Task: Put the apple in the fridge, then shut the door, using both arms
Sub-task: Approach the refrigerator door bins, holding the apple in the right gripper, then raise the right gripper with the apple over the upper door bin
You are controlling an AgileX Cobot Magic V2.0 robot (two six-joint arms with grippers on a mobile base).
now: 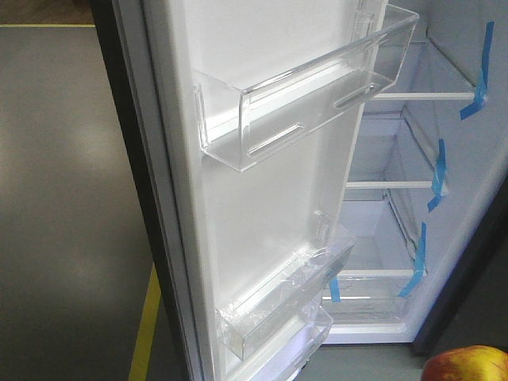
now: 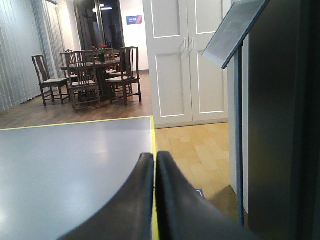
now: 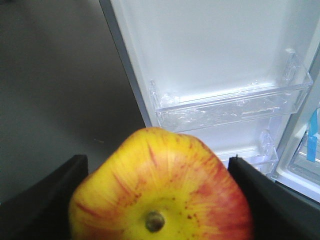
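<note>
My right gripper is holding the apple and will let it go in the top clear door bin (image 1: 339, 63), toward the bin's end near the glass shelves.
A red and yellow apple (image 3: 160, 190) fills the bottom of the right wrist view, stem end facing the camera, and my right gripper (image 3: 159, 192) is shut on it with a black finger on each side. The same apple (image 1: 467, 365) peeks into the front view's bottom right corner. The door (image 1: 262, 198) stands open, white inner side facing me, with clear bins (image 1: 309, 95). Beyond it is the fridge (image 1: 413, 182) interior with glass shelves and blue tape (image 1: 479, 75). My left gripper (image 2: 155, 159) is shut and empty, beside the dark grey fridge wall (image 2: 282, 125).
A yellow floor line (image 1: 145, 325) runs along grey floor left of the door. The left wrist view shows white cupboard doors (image 2: 187, 60), a wooden floor, and a table with chairs (image 2: 92, 75) far off. A lower door bin (image 3: 230, 107) lies just ahead of the apple.
</note>
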